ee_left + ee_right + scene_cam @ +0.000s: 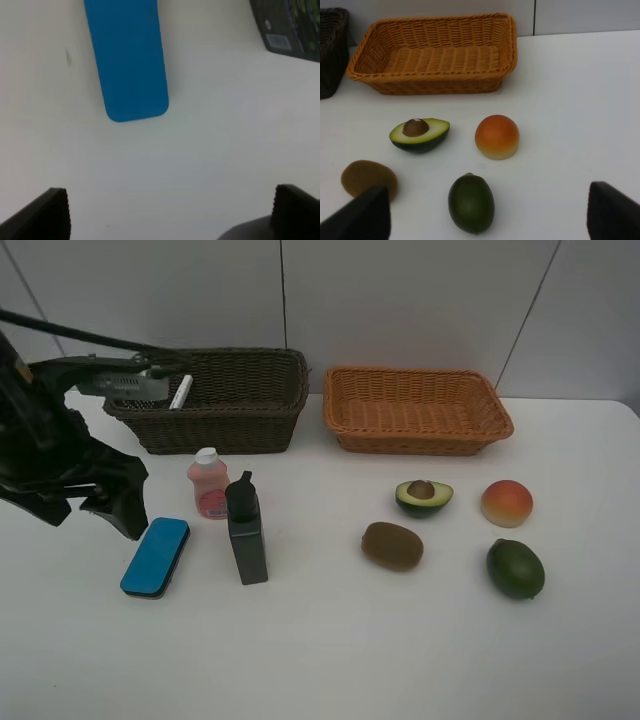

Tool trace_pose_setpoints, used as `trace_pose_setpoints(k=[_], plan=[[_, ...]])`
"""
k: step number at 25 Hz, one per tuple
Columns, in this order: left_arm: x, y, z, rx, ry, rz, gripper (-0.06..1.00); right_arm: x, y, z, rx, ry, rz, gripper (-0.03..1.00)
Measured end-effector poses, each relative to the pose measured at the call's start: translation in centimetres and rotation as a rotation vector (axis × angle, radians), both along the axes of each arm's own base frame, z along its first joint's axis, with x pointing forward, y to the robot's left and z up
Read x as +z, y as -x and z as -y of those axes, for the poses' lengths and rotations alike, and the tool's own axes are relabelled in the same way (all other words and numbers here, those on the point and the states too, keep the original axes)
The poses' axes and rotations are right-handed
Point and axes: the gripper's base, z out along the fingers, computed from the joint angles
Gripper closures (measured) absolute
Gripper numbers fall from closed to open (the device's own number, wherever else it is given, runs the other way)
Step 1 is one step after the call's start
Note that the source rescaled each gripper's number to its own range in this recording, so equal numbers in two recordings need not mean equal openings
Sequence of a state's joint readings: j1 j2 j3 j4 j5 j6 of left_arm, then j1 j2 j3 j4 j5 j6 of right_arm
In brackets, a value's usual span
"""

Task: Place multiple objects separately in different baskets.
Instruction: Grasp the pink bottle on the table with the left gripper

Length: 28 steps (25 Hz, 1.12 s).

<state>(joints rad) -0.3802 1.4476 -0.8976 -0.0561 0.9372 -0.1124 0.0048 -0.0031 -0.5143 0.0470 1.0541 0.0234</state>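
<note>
The pink bottle's upper body (208,476), just below its white cap, is the next place where my left gripper should go and close.
My left gripper (125,515) is open and empty, just left of the blue eraser (156,556), which lies flat on the table. In the left wrist view the eraser (129,55) lies ahead of the open gripper (170,215), beside a corner of the dark green bottle (290,25). The white marker (181,392) lies in the dark brown basket (250,425). The pink bottle (208,485) and the dark green bottle (246,530) stand upright. The avocado (419,134), peach (497,136), kiwi (367,177) and green fruit (471,202) lie before my open right gripper (487,220). The orange basket (435,85) holds nothing.
The two baskets stand side by side at the back of the white table (330,660), against a grey wall. A link of the left arm (130,385) reaches over the dark basket's left end. The right arm is out of the high view.
</note>
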Motion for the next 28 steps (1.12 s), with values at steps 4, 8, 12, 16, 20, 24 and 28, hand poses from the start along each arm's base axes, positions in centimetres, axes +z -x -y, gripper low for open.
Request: trace_pose_setpoints(k=[4, 8, 12, 16, 20, 24, 28], plan=[[-2.3, -1.4, 0.4, 0.008, -0.079, 0.010, -0.05, 0.0, 0.0, 0.0, 0.000, 0.000, 0.000, -0.03], [-4.8, -2.7, 1.2, 0.020, -0.063, 0.001, -0.05, 0.0, 0.0, 0.0, 0.000, 0.000, 0.000, -0.03], [-7.3, -3.7, 1.8, 0.034, -0.045, -0.005, -0.05, 0.0, 0.0, 0.0, 0.000, 0.000, 0.000, -0.03], [-9.2, -4.5, 2.2, 0.045, -0.035, 0.005, -0.05, 0.0, 0.0, 0.0, 0.000, 0.000, 0.000, -0.03], [-9.3, -4.7, 2.2, 0.049, -0.033, 0.006, -0.05, 0.0, 0.0, 0.0, 0.000, 0.000, 0.000, -0.03], [-7.1, -5.7, 2.7, 0.050, -0.025, 0.014, -0.05, 0.0, 0.0, 0.0, 0.000, 0.000, 0.000, -0.03], [-3.0, -8.3, 3.8, 0.051, 0.001, 0.066, -0.05, 0.0, 0.0, 0.0, 0.000, 0.000, 0.000, -0.03]])
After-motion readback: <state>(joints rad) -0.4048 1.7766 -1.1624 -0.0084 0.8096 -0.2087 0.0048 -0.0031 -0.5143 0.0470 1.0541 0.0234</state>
